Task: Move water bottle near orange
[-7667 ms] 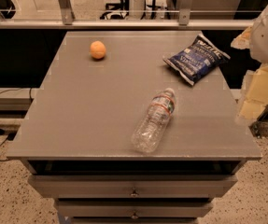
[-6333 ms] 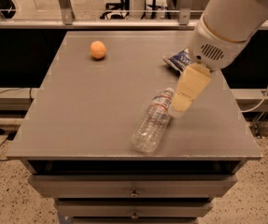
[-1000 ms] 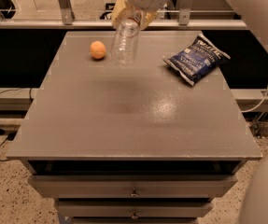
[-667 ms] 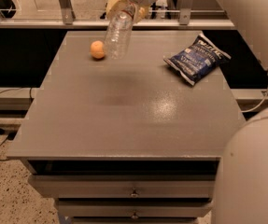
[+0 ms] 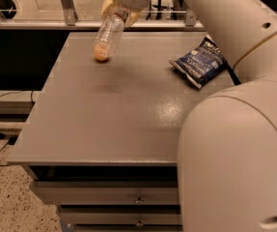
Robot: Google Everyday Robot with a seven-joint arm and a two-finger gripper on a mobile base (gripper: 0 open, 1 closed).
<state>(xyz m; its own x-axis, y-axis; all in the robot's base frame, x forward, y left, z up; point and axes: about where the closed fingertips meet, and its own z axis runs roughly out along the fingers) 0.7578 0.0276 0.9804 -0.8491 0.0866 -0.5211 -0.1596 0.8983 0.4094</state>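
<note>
The water bottle will go from my gripper down on the table (image 5: pixel 113 67) beside the orange, on the side facing the chip bag.
The water bottle (image 5: pixel 107 35) is a clear ribbed plastic bottle, held in the air by its cap end and hanging tilted down to the left over the far left part of the grey table (image 5: pixel 114 115). The gripper (image 5: pixel 120 11) is at the top of the view, shut on the bottle's upper end. The orange (image 5: pixel 101 55) lies on the table right behind the bottle's lower end and shows through the clear plastic. I cannot tell if the bottle touches it.
A dark blue chip bag (image 5: pixel 199 64) lies at the far right of the table. My white arm (image 5: pixel 234 129) fills the right side of the view. Drawers (image 5: pixel 114 197) sit below the table's front edge. A railing runs behind the table.
The gripper has carried the bottle further left. Its bottom end now overlaps the orange in the view.
</note>
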